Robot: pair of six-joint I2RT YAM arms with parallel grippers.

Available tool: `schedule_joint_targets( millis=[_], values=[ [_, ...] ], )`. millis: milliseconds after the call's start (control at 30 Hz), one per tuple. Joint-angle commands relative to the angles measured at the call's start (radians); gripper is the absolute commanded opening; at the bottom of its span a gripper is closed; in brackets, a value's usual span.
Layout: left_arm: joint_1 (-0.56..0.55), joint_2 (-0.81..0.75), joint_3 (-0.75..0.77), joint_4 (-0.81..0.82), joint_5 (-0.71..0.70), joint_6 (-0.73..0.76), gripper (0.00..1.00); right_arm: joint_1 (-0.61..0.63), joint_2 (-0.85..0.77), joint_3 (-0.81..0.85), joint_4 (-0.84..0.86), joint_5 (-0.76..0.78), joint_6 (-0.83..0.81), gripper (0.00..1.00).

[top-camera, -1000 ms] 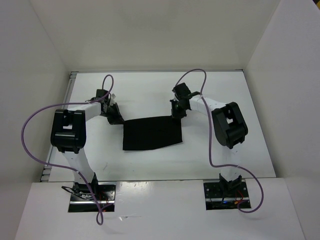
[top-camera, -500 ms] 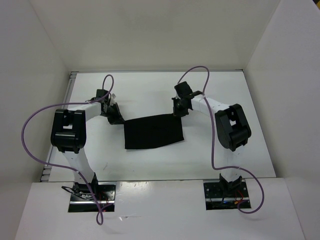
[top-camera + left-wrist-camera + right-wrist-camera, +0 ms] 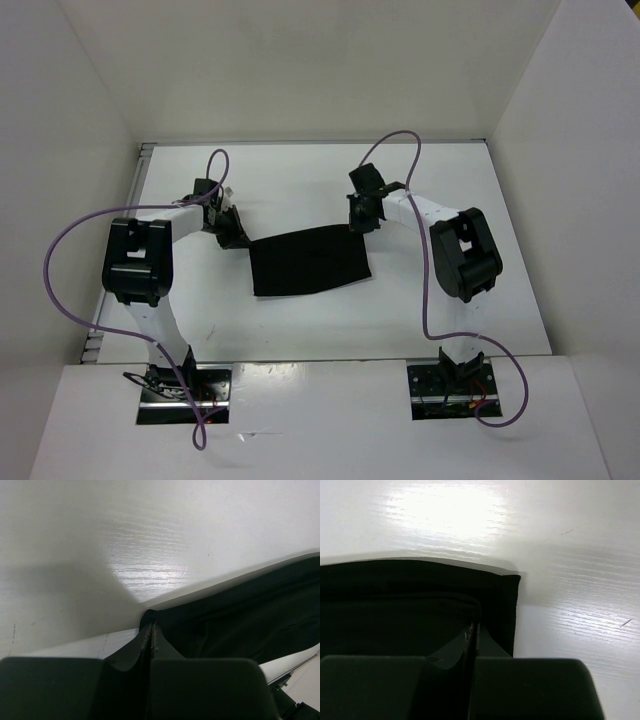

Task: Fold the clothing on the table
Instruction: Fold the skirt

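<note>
My left gripper should open and pinch the clothing farther in before straightening (image 3: 197, 636) it, because the clothing's far edge slants and it holds only the outermost corner of that edge.
The black clothing (image 3: 308, 262) lies spread as a rough rectangle in the middle of the white table (image 3: 290, 180). My left gripper (image 3: 240, 243) is shut on its far left corner; the left wrist view shows the jaws pressed together (image 3: 151, 626) with the clothing (image 3: 240, 620) running off to the right. My right gripper (image 3: 357, 226) is shut on the far right corner. In the right wrist view its closed tips (image 3: 473, 627) pinch a raised fold of the clothing (image 3: 395, 605), whose right edge lies just beside them.
White panels wall the table at the back (image 3: 310, 70), left and right. Purple cables (image 3: 60, 260) loop off both arms. The arm bases (image 3: 185, 390) stand at the near edge.
Both grippers have stayed shut. The right gripper has moved a little farther back and to the right, drawing the far right corner with it; the clothing has shifted slightly right.
</note>
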Motion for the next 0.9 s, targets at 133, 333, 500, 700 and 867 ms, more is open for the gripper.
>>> schedule_joint_targets(
  millis=[133,333,500,700,867],
  values=[
    [-0.015,0.030,-0.012,-0.006,-0.018,0.010,0.00,0.002,-0.052,-0.003,0.014,0.105,0.026,0.02],
    [-0.015,0.029,-0.003,-0.006,-0.018,0.010,0.00,0.002,-0.024,0.047,-0.028,0.106,0.026,0.41],
    [-0.015,-0.067,-0.012,0.036,0.043,0.019,0.25,0.002,-0.197,0.101,-0.021,0.143,0.003,0.46],
    [-0.015,-0.175,-0.021,0.021,0.158,0.049,0.52,0.024,-0.241,0.121,-0.084,0.008,-0.011,0.46],
    [-0.024,-0.166,-0.043,0.021,0.177,0.039,0.53,0.048,-0.198,0.038,-0.106,-0.089,-0.011,0.43]
  ],
)
